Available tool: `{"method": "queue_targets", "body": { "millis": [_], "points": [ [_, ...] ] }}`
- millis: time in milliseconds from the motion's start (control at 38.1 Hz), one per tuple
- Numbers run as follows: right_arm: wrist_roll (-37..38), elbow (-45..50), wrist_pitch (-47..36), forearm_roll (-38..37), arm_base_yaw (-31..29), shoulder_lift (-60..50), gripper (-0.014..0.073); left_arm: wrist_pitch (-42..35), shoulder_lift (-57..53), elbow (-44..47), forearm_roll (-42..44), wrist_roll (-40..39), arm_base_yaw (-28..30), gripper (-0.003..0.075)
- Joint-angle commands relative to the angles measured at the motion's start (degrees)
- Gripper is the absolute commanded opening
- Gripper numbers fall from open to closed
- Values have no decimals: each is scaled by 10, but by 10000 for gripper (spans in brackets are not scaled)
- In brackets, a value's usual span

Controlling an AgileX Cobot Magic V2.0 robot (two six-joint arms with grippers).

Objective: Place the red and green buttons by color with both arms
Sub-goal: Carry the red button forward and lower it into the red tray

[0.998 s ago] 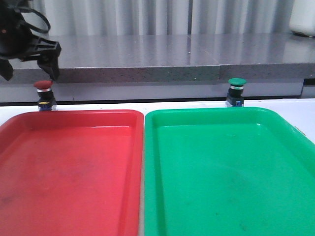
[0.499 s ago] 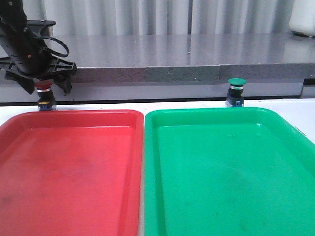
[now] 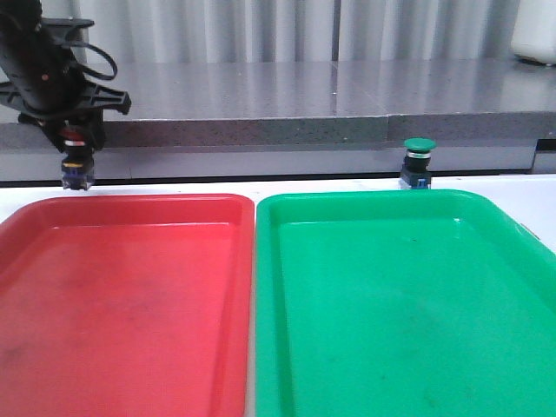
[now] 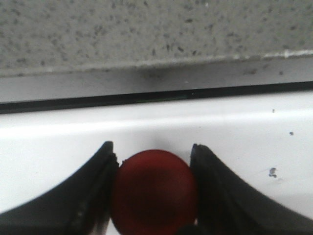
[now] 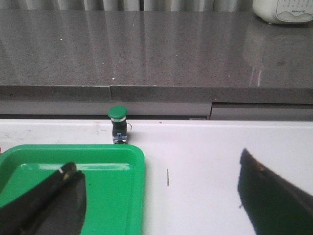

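Next, my left gripper lets go of the red button on the bottom of the red tray, at a spot well away from the green tray (image 3: 78,318).
The red button (image 3: 76,170) hangs from my left gripper (image 3: 75,148) just behind the far left rim of the red tray (image 3: 130,304), its black and blue base showing below the fingers. In the left wrist view the dark red cap (image 4: 154,191) fills the gap, with both fingers (image 4: 93,186) pressed against it. The green button (image 3: 419,162) stands upright on the white table behind the green tray (image 3: 400,304). My right gripper (image 5: 156,164) is open and holds nothing, well short of the green button (image 5: 117,125), over the edge of the green tray (image 5: 98,196).
A grey stone ledge (image 3: 304,130) runs along the back, close behind both buttons. A white object (image 3: 534,30) stands on it at the far right. The two trays lie side by side and fill the near table.
My left gripper came down around the red button, closed on its cap, and has lifted it slightly. The green button has not moved.
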Motion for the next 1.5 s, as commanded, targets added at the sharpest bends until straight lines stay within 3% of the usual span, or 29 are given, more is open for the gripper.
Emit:
{"method": "queue_targets", "body": {
  "millis": [0,131,394,604,788,920,1314,1471],
  "points": [
    [-4,-21,-46,-3,-4,7,644,-16,-91,-4,-6,-4,-8,103],
    [-4,-21,-46,-3,-4,7,644,-33,-170,68,-7,-4,-38,103],
    [-4,-21,-46,-3,-4,7,644,-142,-333,351,-98,-8,-124,104],
    [-4,-21,-46,-3,-4,7,644,-241,-367,497,-110,-8,-172,104],
    [-4,-21,-46,-3,-4,7,644,-293,-355,538,-117,-8,-177,106],
    [-4,-21,-46,-3,-4,7,644,-285,-355,538,-117,-8,-177,120],
    [-4,-21,-46,-3,-4,7,644,-254,-336,538,-117,-7,-177,286],
    [-4,-21,-46,-3,-4,7,644,-254,-336,537,-117,-7,-177,451]
  ]
}}
